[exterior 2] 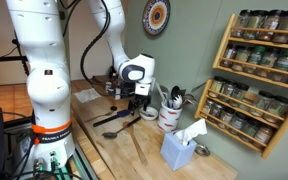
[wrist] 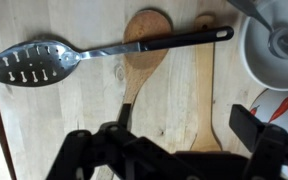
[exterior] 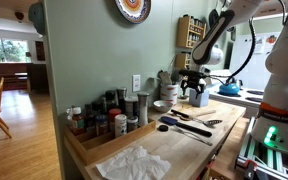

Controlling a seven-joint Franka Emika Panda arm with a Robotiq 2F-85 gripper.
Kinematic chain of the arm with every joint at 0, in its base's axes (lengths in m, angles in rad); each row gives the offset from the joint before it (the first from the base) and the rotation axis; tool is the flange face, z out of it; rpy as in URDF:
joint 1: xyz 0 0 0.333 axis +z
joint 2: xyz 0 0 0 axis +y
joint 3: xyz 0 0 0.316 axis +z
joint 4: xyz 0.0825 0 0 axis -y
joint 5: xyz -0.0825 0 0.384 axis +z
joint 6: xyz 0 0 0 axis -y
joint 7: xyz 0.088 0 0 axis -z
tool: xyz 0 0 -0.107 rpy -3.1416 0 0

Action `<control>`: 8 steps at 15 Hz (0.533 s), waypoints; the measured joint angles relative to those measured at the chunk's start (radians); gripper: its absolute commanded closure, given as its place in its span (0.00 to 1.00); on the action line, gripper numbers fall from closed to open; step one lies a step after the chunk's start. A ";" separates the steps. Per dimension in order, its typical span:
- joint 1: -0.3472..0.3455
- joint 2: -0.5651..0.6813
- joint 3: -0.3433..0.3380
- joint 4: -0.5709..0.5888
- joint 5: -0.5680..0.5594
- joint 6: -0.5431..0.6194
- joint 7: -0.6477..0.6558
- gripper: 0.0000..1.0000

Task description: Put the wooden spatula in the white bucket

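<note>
I will close my gripper on the wooden spatula's handle (exterior: 184, 105) (wrist: 204, 117), near where it widens into the flat end.
In the wrist view the wooden spatula (wrist: 206, 90) lies flat on the wooden counter, its handle running up the frame. Beside it lies a round-headed wooden spoon (wrist: 147, 35). A slotted metal spoon with a black handle (wrist: 44, 62) lies across both. My gripper (wrist: 184, 122) is open and well above the counter, one finger on each side of the wooden spatula's wider end. The white bucket (wrist: 272, 55) stands close at the right and holds utensils. In both exterior views the gripper (exterior: 194, 95) (exterior 2: 132, 100) hangs just beside the white bucket (exterior: 170, 92) (exterior 2: 170, 116).
A dark blue-handled utensil (exterior: 184, 126) and a black spatula (exterior: 210, 122) lie on the counter. Spice jars fill a wooden tray (exterior: 104, 125). A low white bowl (exterior: 162, 106) and a white-and-blue box (exterior 2: 179, 150) stand nearby. A wall rack holds spice jars (exterior 2: 259, 60).
</note>
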 measured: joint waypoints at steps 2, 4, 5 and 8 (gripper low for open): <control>0.000 0.052 -0.020 0.001 -0.014 0.042 0.039 0.00; 0.000 0.076 -0.026 0.005 -0.018 0.054 0.050 0.00; 0.000 0.078 -0.026 0.007 -0.018 0.054 0.052 0.00; 0.007 0.078 -0.034 0.010 -0.018 0.054 0.054 0.00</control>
